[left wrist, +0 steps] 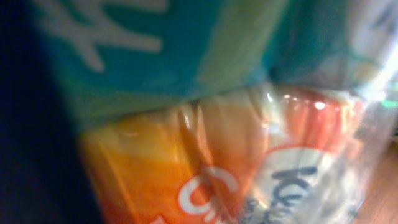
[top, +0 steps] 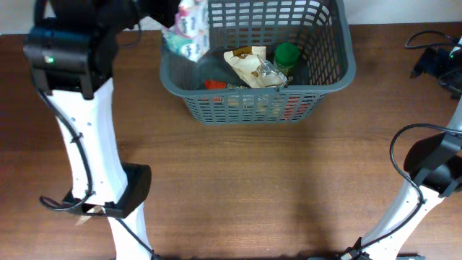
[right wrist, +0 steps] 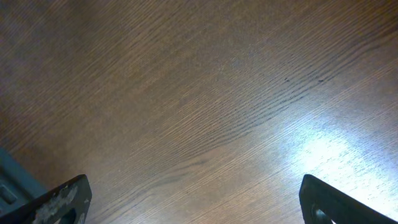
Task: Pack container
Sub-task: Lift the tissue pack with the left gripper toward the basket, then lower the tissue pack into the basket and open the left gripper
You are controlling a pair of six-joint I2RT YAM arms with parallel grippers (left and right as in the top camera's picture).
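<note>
Next, I open my left gripper to let go of the teal, white and pink packet in the basket (top: 242, 58), against the cream wrapped packet. The teal packet is over the basket's rim now.
The dark grey basket (top: 328, 76) stands at the back middle of the table. Inside lie a green-capped bottle (top: 286, 56), a cream and clear wrapped packet (top: 253, 66) and a red-orange item (top: 214, 84). My left gripper (top: 164, 16) holds a teal, white and pink packet (top: 186, 29) over the basket's left rim. The left wrist view is blurred and filled by the teal packet (left wrist: 155, 50) with an orange wrapper (left wrist: 186, 162) below it; the fingers are hidden. My right gripper (right wrist: 196, 199) is open and empty over bare wood at the far right (top: 437, 63).
The brown wooden table (top: 253, 180) stretches in front of the basket. The left arm's white link and base (top: 94, 159) stand at the front left, the right arm's (top: 426, 180) at the front right. A grey-blue edge (right wrist: 9, 180) shows at the lower left of the right wrist view.
</note>
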